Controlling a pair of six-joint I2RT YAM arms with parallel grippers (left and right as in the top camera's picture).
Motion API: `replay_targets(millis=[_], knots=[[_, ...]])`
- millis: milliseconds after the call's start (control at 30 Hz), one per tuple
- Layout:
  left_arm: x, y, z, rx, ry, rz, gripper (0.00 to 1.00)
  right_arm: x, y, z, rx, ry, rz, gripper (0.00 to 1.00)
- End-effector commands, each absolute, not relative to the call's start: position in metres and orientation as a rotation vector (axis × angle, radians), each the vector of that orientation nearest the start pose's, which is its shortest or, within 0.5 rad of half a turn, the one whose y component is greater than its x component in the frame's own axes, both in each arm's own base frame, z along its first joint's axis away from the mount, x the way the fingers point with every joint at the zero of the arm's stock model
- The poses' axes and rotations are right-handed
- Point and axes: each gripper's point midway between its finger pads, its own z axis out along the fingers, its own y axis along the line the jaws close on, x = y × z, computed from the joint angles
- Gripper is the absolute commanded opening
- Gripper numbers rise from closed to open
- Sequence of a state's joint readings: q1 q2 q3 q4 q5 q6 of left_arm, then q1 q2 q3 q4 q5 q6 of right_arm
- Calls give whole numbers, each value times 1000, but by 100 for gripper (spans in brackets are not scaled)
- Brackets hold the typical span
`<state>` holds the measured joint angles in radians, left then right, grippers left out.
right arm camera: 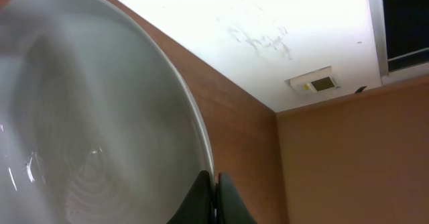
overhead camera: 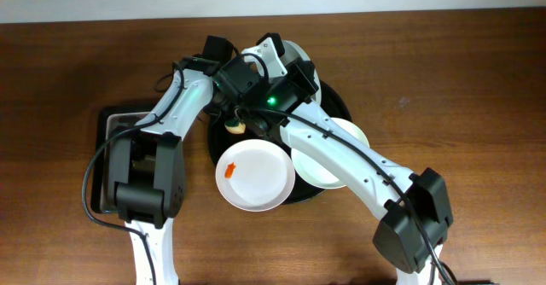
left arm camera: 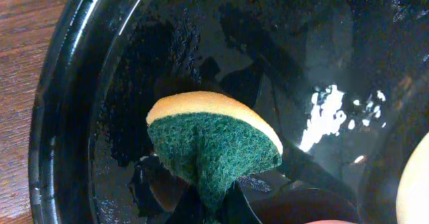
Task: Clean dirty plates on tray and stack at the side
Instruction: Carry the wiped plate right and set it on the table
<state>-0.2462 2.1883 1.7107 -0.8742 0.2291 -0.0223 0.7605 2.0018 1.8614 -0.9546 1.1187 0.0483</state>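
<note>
Next, I set the third white plate on the bare wooden table (overhead camera: pixel 399 125) beside the arm-covered plate, using my right gripper.
The round black tray (overhead camera: pixel 339 97) holds two white plates. One plate (overhead camera: pixel 254 176) at its front edge has an orange-red smear; the other (overhead camera: pixel 328 167) lies partly under the right arm. My right gripper (right arm camera: pixel 216 184) is shut on the rim of a third white plate (right arm camera: pixel 87 117) and holds it tipped up over the tray's back (overhead camera: pixel 296 53). My left gripper (left arm camera: pixel 213 207) is shut on a yellow and green sponge (left arm camera: pixel 211 143) just above the wet tray floor (left arm camera: pixel 87 83). In the overhead view the sponge (overhead camera: pixel 235 125) is beside the held plate.
A smaller rectangular black tray (overhead camera: pixel 111 123) lies at the left under the left arm. Both arms cross over the round tray's back half. Bare wooden table (overhead camera: pixel 461 89) surrounds the trays.
</note>
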Motion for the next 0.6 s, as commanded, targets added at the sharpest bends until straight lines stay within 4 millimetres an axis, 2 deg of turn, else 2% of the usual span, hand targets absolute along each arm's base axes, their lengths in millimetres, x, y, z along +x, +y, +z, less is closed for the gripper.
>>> replay_targets(millis=[0, 133, 167, 300, 333, 400, 467, 533, 567], knots=[[443, -155, 29, 389, 2918, -403, 0, 430, 194, 269, -369, 2036, -1000, 4], [442, -154, 29, 388, 2921, -402, 0, 432, 187, 248, -377, 2162, -880, 4], [442, -154, 29, 389, 2920, -402, 0, 429, 174, 233, -308, 2320, -706, 4], [442, -154, 29, 389, 2920, -401, 0, 428, 125, 224, -60, 2591, -257, 4], [442, -154, 29, 390, 2920, -401, 0, 428, 103, 221, 32, 2666, -78, 4], [442, -154, 29, 390, 2921, -402, 0, 427, 62, 214, 203, 2743, 110, 4], [442, -154, 29, 390, 2921, -402, 0, 425, 7, 205, 407, 2774, 194, 4], [442, -154, 29, 390, 2920, -402, 0, 416, -65, 186, 613, 2792, 225, 4], [442, -155, 29, 390, 2920, -403, 0, 410, -85, 176, 693, 2800, 218, 4]])
